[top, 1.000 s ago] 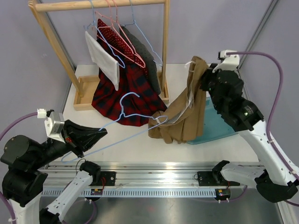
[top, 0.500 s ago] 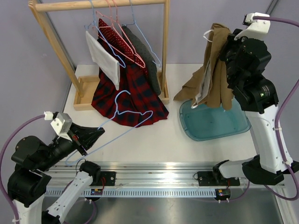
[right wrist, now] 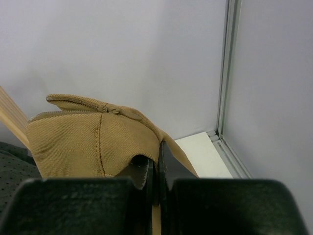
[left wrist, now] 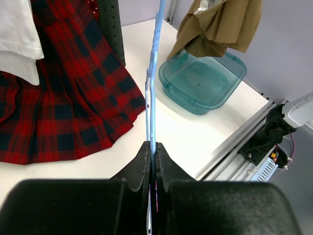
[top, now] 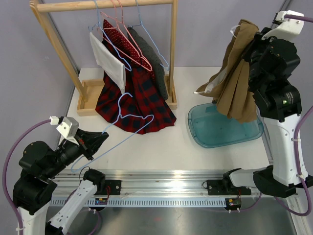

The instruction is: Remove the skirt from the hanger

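Note:
The tan skirt will go down in the teal tub (top: 210,119) from my right gripper, draped over the rim that faces the wooden rack.
The tan skirt (top: 237,78) hangs free from my right gripper (top: 252,36), high above the teal tub (top: 203,132). In the right wrist view the jaws are shut on its waistband (right wrist: 93,139) by the zip; the gripper (right wrist: 156,164) pinches the cloth. My left gripper (top: 100,139) is shut on the light blue wire hanger (top: 128,117), which is bare and stretches toward the rack. In the left wrist view the gripper (left wrist: 152,147) clamps the hanger wire (left wrist: 156,73); the skirt (left wrist: 220,24) hangs at top right.
A wooden rack (top: 100,6) at the back left holds several hangers with a red plaid garment (top: 132,103), a white cloth (top: 108,63) and a dark dotted garment (top: 151,61). The teal tub shows in the left wrist view (left wrist: 176,83). A metal rail (top: 161,188) runs along the near edge.
My right gripper has lifted the skirt off the hanger and carried it up and right over the tub. The bare hanger has drawn back left with my left gripper.

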`<state>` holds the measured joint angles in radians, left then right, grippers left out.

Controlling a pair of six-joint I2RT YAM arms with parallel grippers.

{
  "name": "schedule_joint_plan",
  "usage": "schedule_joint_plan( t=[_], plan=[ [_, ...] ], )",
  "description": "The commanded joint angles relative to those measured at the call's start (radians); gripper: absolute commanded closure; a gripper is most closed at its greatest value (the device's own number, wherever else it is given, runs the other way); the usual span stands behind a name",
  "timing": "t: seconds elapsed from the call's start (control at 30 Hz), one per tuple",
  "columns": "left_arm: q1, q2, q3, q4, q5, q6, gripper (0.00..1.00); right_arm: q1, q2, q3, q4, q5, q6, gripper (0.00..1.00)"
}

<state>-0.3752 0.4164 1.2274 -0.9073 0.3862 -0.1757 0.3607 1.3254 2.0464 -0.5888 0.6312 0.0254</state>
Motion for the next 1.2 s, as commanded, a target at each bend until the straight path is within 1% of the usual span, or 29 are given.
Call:
schedule_joint_plan(
  t=[0.0, 0.13, 0.2, 0.3, 0.4, 0.47, 0.5, 0.53, 0.6, 0.63, 0.67, 0.7, 0.73, 0.8, 0.83, 0.9, 0.93, 0.97, 1.0, 1.03, 1.07, 1.1, 1.17],
  plan=[
    [-0.002, -0.001, -0.006, 0.056, -0.029, 0.005, 1.0, -0.002, -0.068, 0.098, 0.113, -0.025, -0.048, 1.0],
    [-0.002, -0.001, -0.011, 0.059, -0.036, 0.005, 1.0, -0.003, -0.057, 0.15, 0.119, -0.001, -0.108, 1.0],
    [-0.002, 0.001, -0.011, 0.056, -0.047, 0.004, 1.0, -0.003, -0.068, 0.138, 0.129, 0.016, -0.117, 1.0],
    [-0.002, 0.005, -0.009, 0.053, -0.087, 0.005, 1.0, -0.003, -0.106, 0.072, 0.141, 0.027, -0.102, 1.0],
    [-0.002, 0.022, 0.003, 0.044, -0.145, 0.004, 1.0, -0.003, -0.163, -0.056, 0.155, 0.041, -0.07, 1.0],
    [-0.002, 0.044, 0.017, 0.038, -0.191, -0.001, 1.0, -0.003, -0.205, -0.24, 0.182, 0.053, -0.032, 1.0],
    [-0.002, 0.054, 0.021, 0.036, -0.21, -0.001, 1.0, -0.003, -0.218, -0.241, 0.182, 0.058, -0.032, 1.0],
    [-0.001, 0.062, 0.026, 0.033, -0.26, -0.004, 1.0, -0.002, -0.23, -0.341, 0.196, 0.071, 0.008, 1.0],
    [-0.002, 0.091, 0.038, 0.016, -0.32, -0.004, 1.0, -0.003, -0.261, -0.44, 0.214, 0.082, 0.042, 1.0],
    [-0.002, 0.102, 0.044, 0.007, -0.383, -0.004, 1.0, -0.002, -0.268, -0.527, 0.234, 0.085, 0.074, 1.0],
    [-0.002, 0.113, 0.052, 0.001, -0.433, -0.004, 1.0, -0.003, -0.278, -0.567, 0.241, 0.099, 0.093, 1.0],
    [-0.002, 0.128, 0.066, -0.008, -0.467, -0.004, 1.0, -0.002, -0.279, -0.642, 0.248, 0.102, 0.112, 1.0],
    [-0.001, 0.14, 0.078, -0.013, -0.536, -0.004, 1.0, -0.003, -0.279, -0.675, 0.259, 0.098, 0.148, 1.0],
    [-0.002, 0.16, 0.131, -0.024, -0.595, 0.001, 1.0, -0.003, -0.267, -0.728, 0.254, 0.087, 0.192, 1.0],
    [-0.002, 0.192, 0.153, -0.027, -0.646, 0.008, 1.0, -0.003, -0.264, -0.776, 0.245, 0.078, 0.233, 1.0],
    [-0.002, 0.234, 0.211, -0.034, -0.687, 0.012, 1.0, -0.003, -0.259, -0.828, 0.216, 0.049, 0.29, 1.0],
    [-0.001, 0.278, 0.277, -0.038, -0.716, 0.016, 1.0, -0.003, -0.265, -0.848, 0.184, 0.035, 0.353, 1.0],
    [-0.002, 0.31, 0.309, -0.038, -0.731, 0.018, 1.0, -0.002, -0.282, -0.87, 0.17, -0.011, 0.384, 0.87],
    [-0.001, 0.337, 0.342, -0.035, -0.747, 0.022, 1.0, -0.002, -0.296, -0.897, 0.162, -0.045, 0.413, 0.56],
    [-0.001, 0.363, 0.409, -0.03, -0.786, 0.033, 1.0, -0.003, -0.308, -0.963, 0.178, -0.086, 0.447, 0.13],
    [-0.001, 0.428, 0.441, -0.027, -0.809, 0.038, 1.0, -0.002, -0.33, -0.994, 0.185, -0.164, 0.462, 0.01],
    [-0.001, 0.461, 0.481, -0.016, -0.831, 0.041, 1.0, -0.003, -0.339, -1.05, 0.187, -0.201, 0.487, 0.01],
    [-0.001, 0.553, 0.565, 0.027, -0.882, 0.064, 1.0, -0.003, -0.35, -1.091, 0.187, -0.285, 0.533, 0.01]
  ],
)
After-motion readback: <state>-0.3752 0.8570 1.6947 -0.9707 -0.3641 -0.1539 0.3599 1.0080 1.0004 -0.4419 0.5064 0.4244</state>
